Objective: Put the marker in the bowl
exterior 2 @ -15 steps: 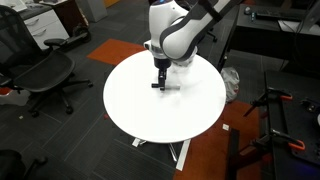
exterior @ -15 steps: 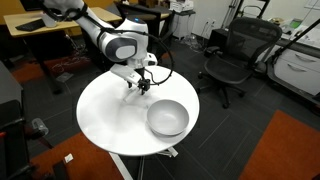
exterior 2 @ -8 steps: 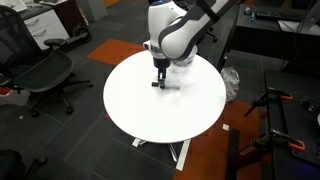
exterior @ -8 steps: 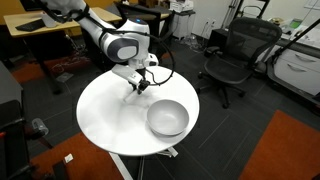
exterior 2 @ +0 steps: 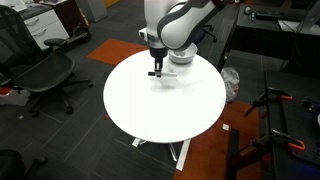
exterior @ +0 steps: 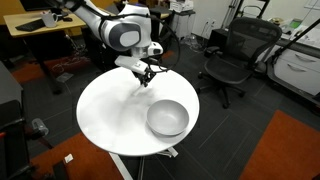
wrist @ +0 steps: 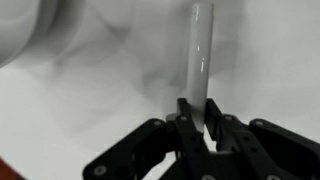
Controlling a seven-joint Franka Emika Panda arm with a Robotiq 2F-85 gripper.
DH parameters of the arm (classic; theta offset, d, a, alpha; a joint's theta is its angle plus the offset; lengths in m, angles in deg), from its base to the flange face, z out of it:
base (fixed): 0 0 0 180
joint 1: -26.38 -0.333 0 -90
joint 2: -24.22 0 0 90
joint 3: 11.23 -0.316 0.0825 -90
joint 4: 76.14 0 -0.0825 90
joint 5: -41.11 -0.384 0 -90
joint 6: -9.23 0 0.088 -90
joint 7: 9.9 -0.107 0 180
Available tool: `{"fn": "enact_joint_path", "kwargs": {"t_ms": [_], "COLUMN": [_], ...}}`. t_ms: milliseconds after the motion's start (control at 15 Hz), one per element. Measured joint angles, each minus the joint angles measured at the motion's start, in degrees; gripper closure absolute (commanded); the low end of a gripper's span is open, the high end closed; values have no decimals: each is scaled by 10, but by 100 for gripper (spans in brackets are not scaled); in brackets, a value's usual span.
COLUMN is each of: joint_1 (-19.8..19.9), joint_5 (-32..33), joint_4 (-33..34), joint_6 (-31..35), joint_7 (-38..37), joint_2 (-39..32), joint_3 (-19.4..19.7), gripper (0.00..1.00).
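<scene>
My gripper needs to release the marker on the inside bottom of the light grey bowl (exterior: 163, 119), near the middle of the bowl.
The marker (wrist: 201, 45) is a thin white stick that points away from the camera in the wrist view, and its near end is pinched between the fingertips of my gripper (wrist: 200, 118). In both exterior views the gripper (exterior: 146, 76) (exterior 2: 155, 72) hangs a little above the far part of the round white table (exterior: 105, 120) (exterior 2: 160, 125), shut on the marker. The light grey bowl (exterior: 167, 118) stands upright near the table's front right edge, a short way from the gripper. I can make out the bowl partly hidden behind the arm in the exterior view that faces the arm.
Black office chairs (exterior: 232, 55) (exterior 2: 45, 75) stand on the dark carpet around the table. A wooden desk (exterior: 40, 30) is behind the arm. A tripod leg (exterior 2: 275, 110) stands beside the table.
The jaws have closed on the marker. The gripper has risen off the tabletop with the marker in it and moved slightly toward the back.
</scene>
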Motion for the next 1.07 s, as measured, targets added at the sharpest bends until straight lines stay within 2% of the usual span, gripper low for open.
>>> {"fn": "enact_joint_path", "kwargs": {"t_ms": [400, 667, 867, 1067], "joint_1": [-12, -4, 9, 25], "joint_5": [64, 88, 94, 93], "joint_4": [-7, -10, -14, -22], "joint_6": [-9, -18, -19, -19], "joint_7": [-63, -102, -120, -129], "joint_2": [94, 116, 114, 106], "joint_3": [76, 124, 140, 141], "gripper": [95, 95, 95, 95]}}
